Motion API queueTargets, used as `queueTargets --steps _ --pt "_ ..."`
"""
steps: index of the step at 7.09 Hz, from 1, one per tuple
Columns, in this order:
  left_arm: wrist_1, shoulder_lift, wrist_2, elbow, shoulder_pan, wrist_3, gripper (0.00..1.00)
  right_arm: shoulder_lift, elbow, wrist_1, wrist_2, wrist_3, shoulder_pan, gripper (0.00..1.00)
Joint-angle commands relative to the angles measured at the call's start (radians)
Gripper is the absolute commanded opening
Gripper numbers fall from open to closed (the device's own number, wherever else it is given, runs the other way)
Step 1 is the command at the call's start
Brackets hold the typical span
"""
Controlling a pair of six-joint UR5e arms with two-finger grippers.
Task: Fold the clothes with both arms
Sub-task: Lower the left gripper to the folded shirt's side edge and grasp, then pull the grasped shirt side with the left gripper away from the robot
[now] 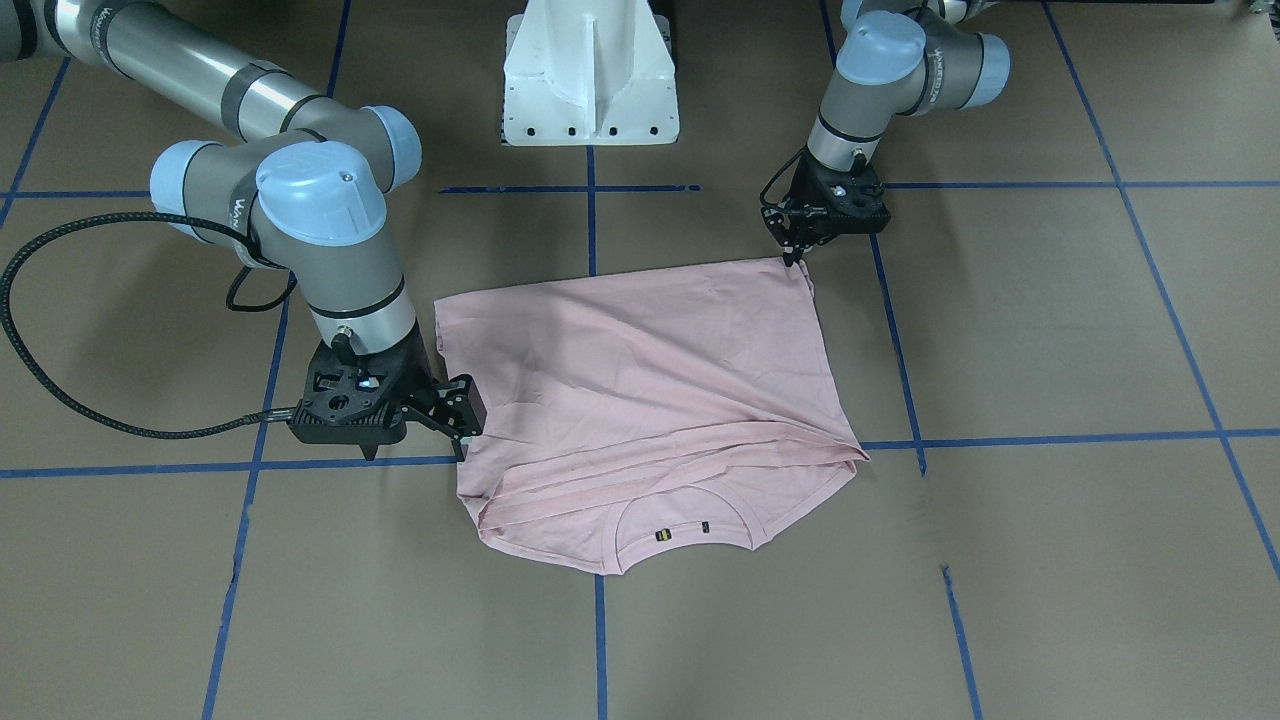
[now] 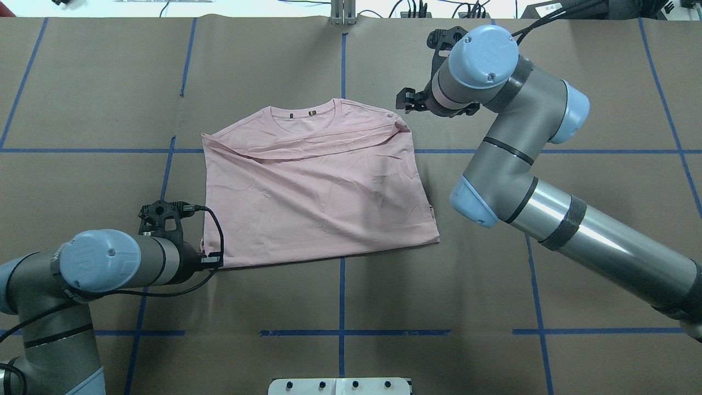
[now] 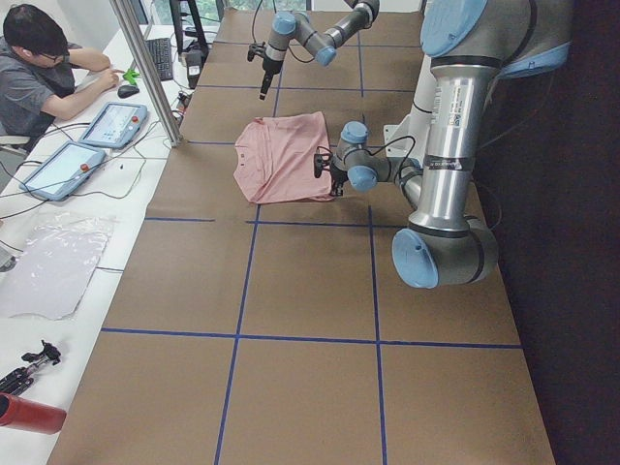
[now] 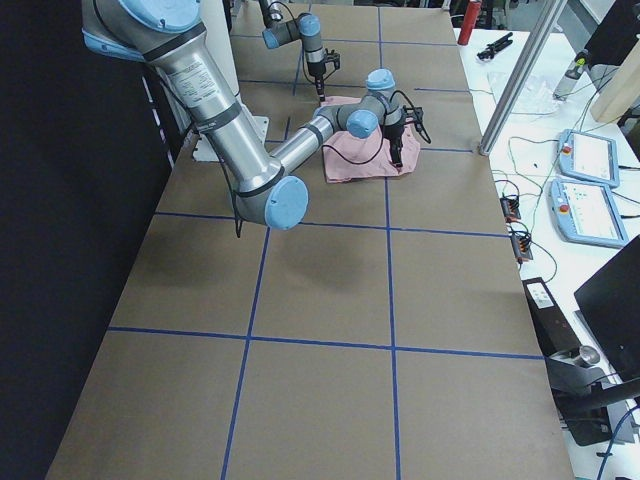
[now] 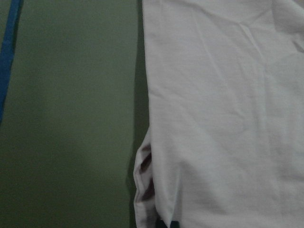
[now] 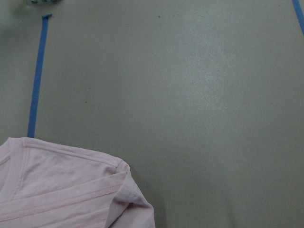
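Note:
I need to use my left gripper to let go of the pale pink T-shirt's hem corner on the bare table (image 1: 1029, 644), beside the short strip of blue tape. The hem corner is now at the shirt's near side.
The pale pink T-shirt (image 1: 640, 380) lies folded flat on the brown table, its round collar (image 2: 307, 112) on the far side from me. Its small neck labels are visible at the collar. My left gripper (image 1: 793, 257) is down at the shirt's near corner (image 2: 211, 258), its fingers drawn together on the hem. The left wrist view shows the shirt's edge (image 5: 223, 118) puckered by the fingertips. My right gripper (image 1: 462, 420) hangs open above the table beside the shirt's far shoulder (image 2: 403, 123), holding nothing. The right wrist view shows that shoulder (image 6: 61, 190) and no fingers.
The white pedestal base (image 1: 590, 80) stands at the table's near edge. Blue tape lines (image 2: 341, 285) grid the brown table. An operator (image 3: 39, 68) sits at a side bench with tablets (image 3: 111, 124). A metal post (image 3: 145, 68) stands at the table's edge.

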Motion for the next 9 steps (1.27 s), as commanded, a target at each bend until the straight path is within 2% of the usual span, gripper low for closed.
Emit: queueTargets --steps 1,2,3,4,6,8,9 --pt "-0.004 0.036 0.002 -0.022 -0.023 0.14 0.0 -0.003 0.012 0.0 -0.003 0.003 0.0 1.0" --pt "-0.004 0.03 0.002 -0.001 -0.119 0.265 0.0 -0.001 0.014 0.0 -0.006 0.003 0.0 1.0" --pt "-0.01 0.021 -0.001 0.059 -0.231 0.414 0.0 -0.003 0.014 0.0 -0.008 0.003 -0.002 1.0" --pt "-0.011 -0.036 -0.002 0.146 -0.326 0.515 0.0 -0.003 0.014 0.0 -0.008 0.003 -0.002 1.0" --pt "-0.032 -0.285 0.001 0.461 -0.438 0.607 0.0 -0.001 0.014 0.0 -0.01 0.003 -0.008 1.0" --pt "-0.277 -0.491 0.002 0.885 -0.552 0.734 0.0 -0.001 0.012 0.0 -0.019 0.003 -0.011 1.0" --pt "-0.339 -0.603 0.02 1.061 -0.583 0.763 0.0 -0.001 0.011 0.0 -0.017 0.003 -0.011 1.0"
